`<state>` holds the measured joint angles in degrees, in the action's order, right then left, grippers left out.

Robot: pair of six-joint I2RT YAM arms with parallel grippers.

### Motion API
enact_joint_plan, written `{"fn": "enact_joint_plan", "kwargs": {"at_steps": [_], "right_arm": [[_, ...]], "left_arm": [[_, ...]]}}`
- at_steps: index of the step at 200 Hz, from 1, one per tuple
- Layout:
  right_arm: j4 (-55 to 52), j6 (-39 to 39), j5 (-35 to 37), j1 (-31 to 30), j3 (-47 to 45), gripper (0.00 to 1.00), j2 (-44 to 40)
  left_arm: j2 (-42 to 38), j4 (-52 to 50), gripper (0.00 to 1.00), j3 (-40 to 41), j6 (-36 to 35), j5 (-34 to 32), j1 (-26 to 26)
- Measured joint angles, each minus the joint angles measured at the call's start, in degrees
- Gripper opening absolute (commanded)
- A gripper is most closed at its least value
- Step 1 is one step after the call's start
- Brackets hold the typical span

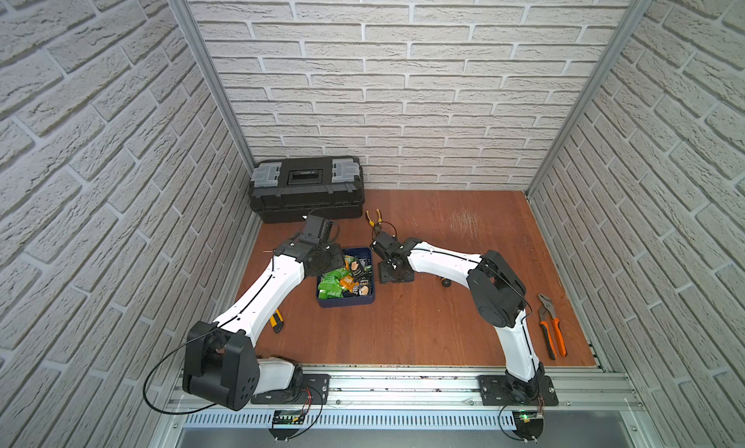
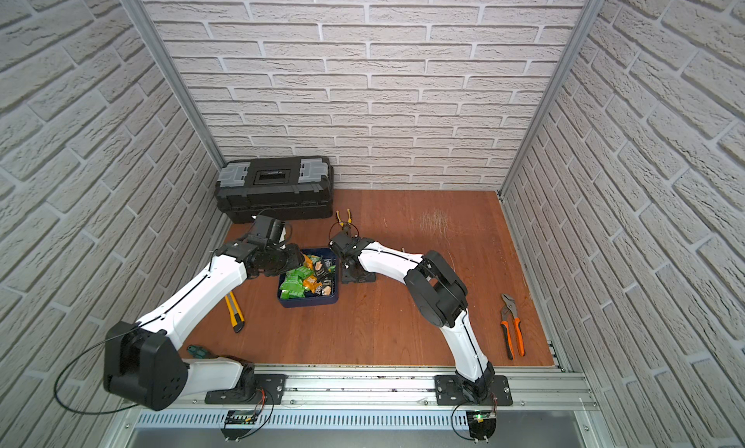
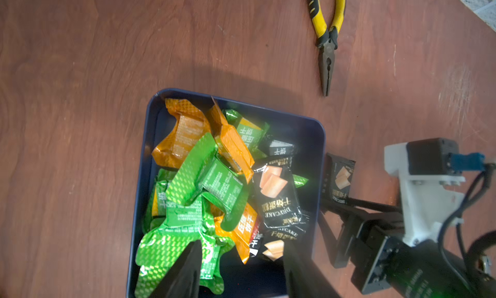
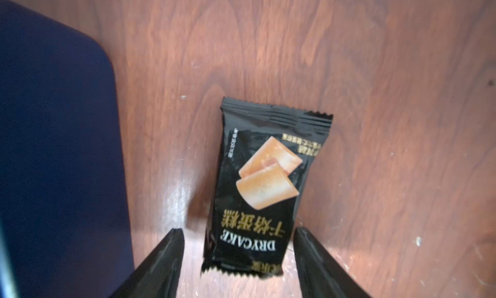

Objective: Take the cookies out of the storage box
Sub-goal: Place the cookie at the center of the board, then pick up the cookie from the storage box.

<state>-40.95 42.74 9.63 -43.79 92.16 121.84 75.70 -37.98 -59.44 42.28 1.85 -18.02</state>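
The robot's left gripper should next move to the top green packet's patterned end [image 1: 336, 272] [image 3: 191, 169], beside the orange packets in the storage box, and close there.
The storage box [image 1: 346, 302] [image 2: 308, 302], a shallow navy tray, sits mid-table between both arms. Inside it lie several cookies [image 1: 336, 282] [image 3: 209, 181] in green, orange and black foil. My left gripper [image 3: 243, 244] hangs open over the near end of the box [image 3: 320, 149], its fingers astride the tray floor and the edge of a green packet, gripping nothing. One black cookie packet [image 4: 265, 181] [image 3: 339, 178] lies on the wood just outside the box wall [image 4: 53, 149]. My right gripper [image 4: 239, 231] stands open around that packet's near end, with a gap on each side.
A black toolbox [image 1: 306, 190] stands at the back left. Yellow-handled pliers [image 1: 375, 218] [image 3: 328, 36] lie behind the box. Orange-handled pliers [image 1: 550, 329] lie far right. A yellow utility knife [image 2: 234, 311] lies under the left arm, and a tool with a black handle end partly hidden [image 1: 446, 282] under the right arm.
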Motion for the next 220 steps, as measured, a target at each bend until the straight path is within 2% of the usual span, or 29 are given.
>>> {"fn": "enact_joint_plan", "kwargs": {"at_steps": [33, 68, 96, 120, 169, 220], "right_arm": [[0.2, -2.1, -0.8, 0.0, -1.2, 0.65, -6.2], [2.4, -5.3, -6.8, -0.3, 0.1, 0.61, -11.8], [3.3, -5.9, -9.4, -0.9, 1.3, 0.61, -11.8], [3.3, -5.9, -9.7, -1.1, 1.3, 0.61, -11.8], [3.6, -5.8, -9.4, -1.1, -0.5, 0.62, -12.3], [3.7, -5.5, -9.0, -1.1, -4.4, 0.62, -14.1]], "left_arm": [[0.6, -0.3, 0.49, 0.0, 3.5, -2.6, -0.2], [0.8, -1.2, 0.38, 0.0, 4.6, -3.9, 1.6], [0.8, -1.3, 0.39, 0.6, 5.9, -3.9, 3.1], [1.0, -0.5, 0.45, 2.8, 7.8, -3.5, 3.1], [5.3, 2.5, 0.44, 4.5, 10.0, -3.1, 4.0], [5.8, 8.3, 0.45, 8.4, 12.9, -2.5, 5.2]]}}
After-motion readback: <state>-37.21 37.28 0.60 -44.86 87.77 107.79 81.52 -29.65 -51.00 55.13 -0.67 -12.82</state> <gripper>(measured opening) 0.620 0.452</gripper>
